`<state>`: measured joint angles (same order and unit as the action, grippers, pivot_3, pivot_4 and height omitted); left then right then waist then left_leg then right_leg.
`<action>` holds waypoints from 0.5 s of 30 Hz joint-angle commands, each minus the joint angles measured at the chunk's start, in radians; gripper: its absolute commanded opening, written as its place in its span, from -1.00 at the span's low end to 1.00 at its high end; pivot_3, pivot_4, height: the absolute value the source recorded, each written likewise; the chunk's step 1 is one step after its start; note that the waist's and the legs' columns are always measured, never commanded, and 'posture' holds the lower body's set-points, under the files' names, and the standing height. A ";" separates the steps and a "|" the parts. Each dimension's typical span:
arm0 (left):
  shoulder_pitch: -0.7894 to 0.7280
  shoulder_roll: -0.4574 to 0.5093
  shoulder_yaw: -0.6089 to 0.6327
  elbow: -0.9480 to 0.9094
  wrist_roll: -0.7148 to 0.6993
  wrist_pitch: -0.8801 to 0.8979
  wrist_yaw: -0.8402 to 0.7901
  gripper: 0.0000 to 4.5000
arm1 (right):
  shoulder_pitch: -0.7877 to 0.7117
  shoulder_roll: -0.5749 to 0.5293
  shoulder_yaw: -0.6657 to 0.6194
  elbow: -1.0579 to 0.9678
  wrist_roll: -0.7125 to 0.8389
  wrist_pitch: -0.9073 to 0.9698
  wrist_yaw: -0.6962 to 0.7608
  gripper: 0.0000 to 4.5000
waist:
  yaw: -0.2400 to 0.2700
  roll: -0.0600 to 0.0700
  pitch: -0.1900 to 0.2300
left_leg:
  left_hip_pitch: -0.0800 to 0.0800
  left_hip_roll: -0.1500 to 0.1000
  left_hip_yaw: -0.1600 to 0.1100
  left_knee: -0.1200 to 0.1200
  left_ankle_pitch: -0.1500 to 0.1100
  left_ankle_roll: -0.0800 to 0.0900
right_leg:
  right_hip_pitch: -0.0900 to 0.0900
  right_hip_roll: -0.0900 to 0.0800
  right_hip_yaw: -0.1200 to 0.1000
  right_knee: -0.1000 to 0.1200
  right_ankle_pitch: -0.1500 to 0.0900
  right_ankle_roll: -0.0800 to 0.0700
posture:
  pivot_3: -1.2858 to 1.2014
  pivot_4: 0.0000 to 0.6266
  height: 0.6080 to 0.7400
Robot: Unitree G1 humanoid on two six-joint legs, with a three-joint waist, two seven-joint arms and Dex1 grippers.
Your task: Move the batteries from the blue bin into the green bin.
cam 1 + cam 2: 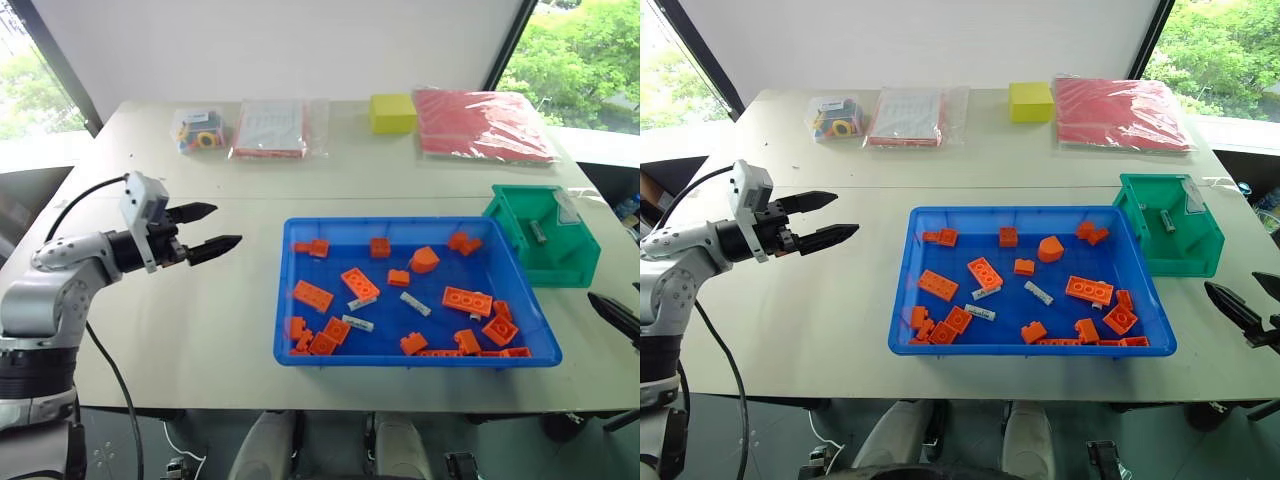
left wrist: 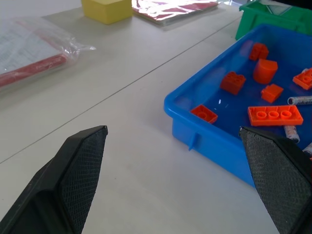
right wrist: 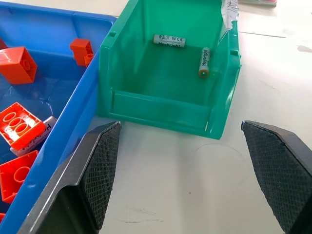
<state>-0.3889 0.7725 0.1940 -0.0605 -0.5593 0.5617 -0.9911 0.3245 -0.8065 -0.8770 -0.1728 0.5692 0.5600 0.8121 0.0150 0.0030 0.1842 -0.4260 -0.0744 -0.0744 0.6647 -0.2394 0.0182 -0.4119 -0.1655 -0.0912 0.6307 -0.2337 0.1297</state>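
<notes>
Next, I close my right gripper on the white battery beside the near-corner orange bricks, at the battery's end (image 1: 369, 327) toward the blue bin's middle.
The blue bin (image 1: 283, 300) sits mid-table, holding orange bricks (image 1: 312, 295) and slim white batteries (image 1: 362, 302), (image 1: 358, 323), (image 1: 415, 304). To its right stands the green bin (image 1: 560, 262), with two batteries (image 3: 169, 40), (image 3: 204, 62) lying on its floor. My left gripper (image 1: 226, 226) hovers open over bare table left of the blue bin, pointing toward it, with nothing between its fingers. At the table's right edge my right gripper (image 1: 1232, 282) is open and empty, in front of the green bin (image 3: 161, 109) and facing its sloped front.
Along the table's far side lie a bag of coloured pieces (image 1: 198, 130), a clear bag with paper (image 1: 268, 128), a yellow block (image 1: 393, 112) and a red packet (image 1: 485, 125). Bare tabletop stretches left of the blue bin and in front of the green bin.
</notes>
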 commanded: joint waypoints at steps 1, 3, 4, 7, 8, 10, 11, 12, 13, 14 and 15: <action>-0.023 -0.001 0.004 -0.041 -0.010 -0.007 0.003 1.00 | -0.026 -0.040 -0.006 0.000 -0.004 -0.020 0.009 0.80 | -0.001 0.000 0.000 | 0.000 0.000 0.000 0.000 0.000 0.000 | 0.000 0.000 0.000 0.000 0.000 0.000 | 0.03 -0.52 0.28; -0.010 0.005 0.004 -0.065 -0.022 0.000 -0.008 1.00 | -0.050 -0.067 -0.008 0.004 -0.003 -0.008 0.011 0.80 | -0.001 0.000 0.000 | 0.000 0.000 0.001 0.000 0.000 0.000 | 0.000 0.000 0.000 0.000 0.000 0.000 | 0.03 -0.52 0.28; 0.000 0.012 0.004 -0.079 -0.030 0.005 -0.021 1.00 | -0.064 -0.084 -0.009 -0.004 0.005 0.002 0.017 0.80 | -0.002 0.000 0.000 | 0.000 0.000 0.001 0.000 0.000 0.000 | 0.000 0.000 0.001 0.000 0.000 0.000 | 0.03 -0.52 0.28; 0.002 0.029 0.003 -0.096 -0.047 0.022 -0.044 1.00 | -0.095 -0.126 0.008 -0.031 0.019 0.020 0.036 0.80 | -0.001 0.000 0.000 | 0.000 0.000 0.002 0.000 0.000 0.000 | -0.001 0.000 0.001 0.000 0.000 0.000 | 0.03 -0.52 0.28; -0.005 0.032 0.003 -0.098 -0.052 0.030 -0.048 1.00 | -0.106 -0.139 0.018 -0.040 0.020 0.024 0.043 0.80 | 0.000 0.000 0.000 | 0.000 0.000 0.001 0.000 0.000 0.000 | -0.001 0.000 0.001 0.000 0.000 0.000 | 0.03 -0.52 0.28; -0.040 0.048 0.001 -0.105 -0.084 0.062 -0.076 1.00 | -0.189 -0.187 0.081 -0.086 0.060 0.065 0.044 0.80 | -0.003 0.000 0.001 | 0.000 0.000 0.001 0.000 0.000 0.001 | 0.000 0.000 0.001 0.000 0.000 0.000 | 0.03 -0.52 0.28; -0.059 0.054 -0.002 -0.108 -0.100 0.077 -0.091 1.00 | -0.239 -0.203 0.118 -0.105 0.082 0.091 0.036 0.80 | -0.004 0.000 0.001 | 0.000 0.000 0.002 0.000 0.000 0.001 | -0.001 0.000 0.001 0.000 0.000 0.000 | 0.03 -0.52 0.28; -0.077 0.060 -0.006 -0.111 -0.115 0.091 -0.105 1.00 | -0.291 -0.217 0.160 -0.123 0.104 0.122 0.022 0.80 | -0.005 0.000 0.001 | 0.000 0.000 0.003 0.000 0.000 0.001 | -0.001 0.000 0.002 0.000 0.000 -0.002 | 0.03 -0.52 0.28; -0.087 0.063 -0.008 -0.113 -0.123 0.100 -0.114 1.00 | -0.325 -0.222 0.184 -0.133 0.115 0.145 0.012 0.80 | -0.004 0.000 0.001 | 0.000 0.001 0.003 0.001 0.000 0.001 | -0.001 0.000 0.002 0.000 0.000 -0.003 | 0.03 -0.52 0.28; -0.097 0.070 -0.009 -0.122 -0.139 0.115 -0.132 1.00 | -0.372 -0.227 0.228 -0.158 0.136 0.184 -0.009 0.80 | -0.002 0.000 0.001 | 0.000 0.001 0.003 0.001 0.000 0.001 | -0.001 0.000 0.002 0.000 -0.001 -0.004 | 0.03 -0.52 0.28; -0.105 0.077 -0.012 -0.133 -0.155 0.128 -0.150 1.00 | -0.415 -0.230 0.274 -0.183 0.156 0.220 -0.028 0.80 | -0.002 -0.001 0.002 | 0.000 0.001 0.003 0.001 0.000 0.001 | -0.001 0.000 0.002 0.000 -0.001 -0.004 | 0.03 -0.52 0.28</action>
<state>-0.4760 0.8284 0.1727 -0.1590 -0.6766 0.6710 -1.1107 -0.0536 -1.0183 -0.6469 -0.3017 0.6822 0.7296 0.8132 0.0128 0.0021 0.1857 -0.4260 -0.0730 -0.0720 0.6653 -0.2390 0.0188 -0.4131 -0.1653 -0.0893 0.6308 -0.2343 0.1257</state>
